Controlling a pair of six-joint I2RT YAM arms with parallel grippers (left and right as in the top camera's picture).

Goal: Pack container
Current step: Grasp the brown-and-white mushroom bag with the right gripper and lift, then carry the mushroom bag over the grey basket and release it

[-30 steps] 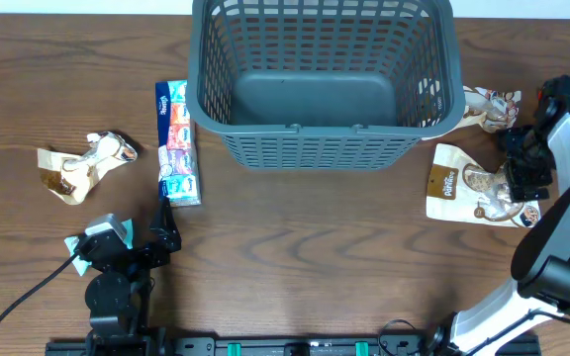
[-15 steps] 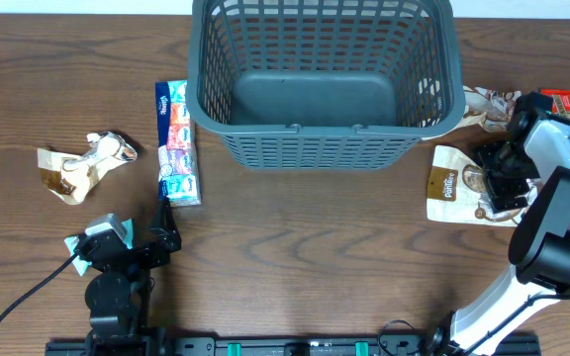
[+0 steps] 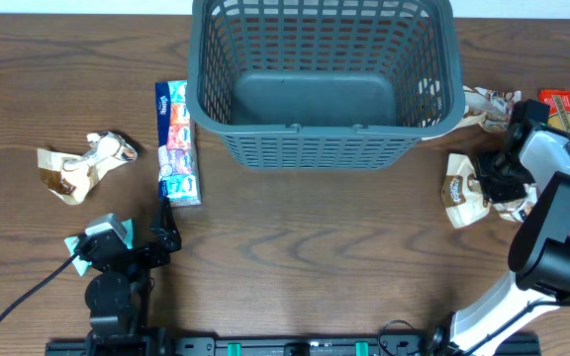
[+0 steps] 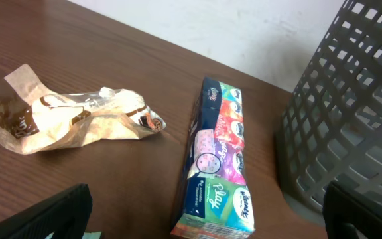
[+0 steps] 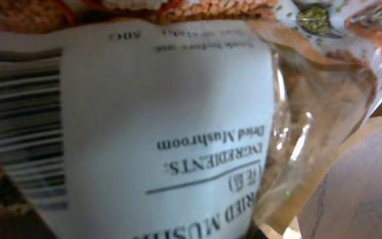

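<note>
I should release the white dried mushroom packet with my right gripper on the container's bottom, just behind its near side [image 3: 343, 103].
The container [image 3: 325, 148], a large dark grey slotted basket, stands at the table's far middle with nothing in it; its wall [image 4: 350, 106] also shows in the left wrist view. To its right, my right gripper [image 3: 485, 188] is shut on a white dried-mushroom pouch [image 3: 461, 193], which is crumpled up on the table. A white label reading "Dried Mushroom" [image 5: 164, 126] on a pouch fills the right wrist view and hides the fingers. My left gripper [image 3: 166, 229] is open at the front left, just short of a colourful tissue pack [image 3: 177, 143].
The tissue pack [image 4: 217, 166] lies lengthwise left of the container. A crumpled brown-and-white wrapper [image 3: 82, 163] lies further left [image 4: 71, 119]. Behind the right arm are a brown-and-white packet [image 3: 488, 104] and a red packet [image 3: 565, 107].
My right gripper came down onto the white pouch and shut on it; the flat pouch is now bunched up. The left arm has not moved.
</note>
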